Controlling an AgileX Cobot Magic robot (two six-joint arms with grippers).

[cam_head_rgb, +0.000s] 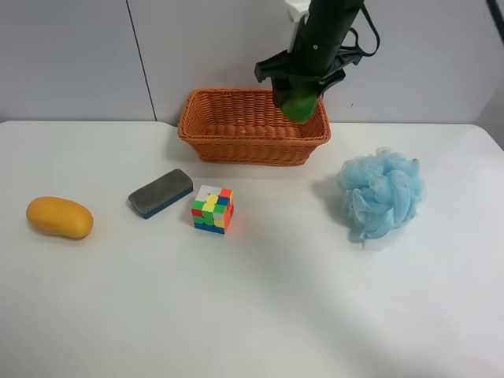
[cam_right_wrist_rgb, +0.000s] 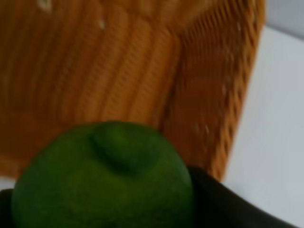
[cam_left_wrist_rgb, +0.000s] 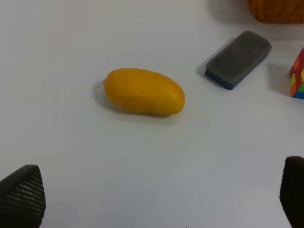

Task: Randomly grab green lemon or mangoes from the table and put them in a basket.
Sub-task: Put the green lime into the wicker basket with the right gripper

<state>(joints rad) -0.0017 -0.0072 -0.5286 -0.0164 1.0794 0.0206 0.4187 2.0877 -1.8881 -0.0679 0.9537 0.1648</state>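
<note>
My right gripper is going to set the green lemon down on the basket's bottom by the middle of its front side (cam_head_rgb: 241, 127).
My right gripper (cam_head_rgb: 300, 88) is shut on the green lemon (cam_head_rgb: 298, 103) and holds it over the right end of the orange wicker basket (cam_head_rgb: 236, 148). In the right wrist view the green lemon (cam_right_wrist_rgb: 102, 180) fills the lower part, with the basket's inside wall (cam_right_wrist_rgb: 118, 61) behind it. The yellow-orange mango (cam_head_rgb: 59, 217) lies on the white table (cam_head_rgb: 252, 315) at the far left. In the left wrist view the mango (cam_left_wrist_rgb: 144, 91) lies ahead of my open, empty left gripper (cam_left_wrist_rgb: 156, 199), well apart from it. The left arm is out of the exterior high view.
A grey eraser with a blue base (cam_head_rgb: 160, 192) and a colourful puzzle cube (cam_head_rgb: 212, 209) lie in front of the basket. A light-blue bath pouf (cam_head_rgb: 381, 191) sits at the right. The eraser (cam_left_wrist_rgb: 239, 59) and the cube's corner (cam_left_wrist_rgb: 298, 80) show in the left wrist view.
</note>
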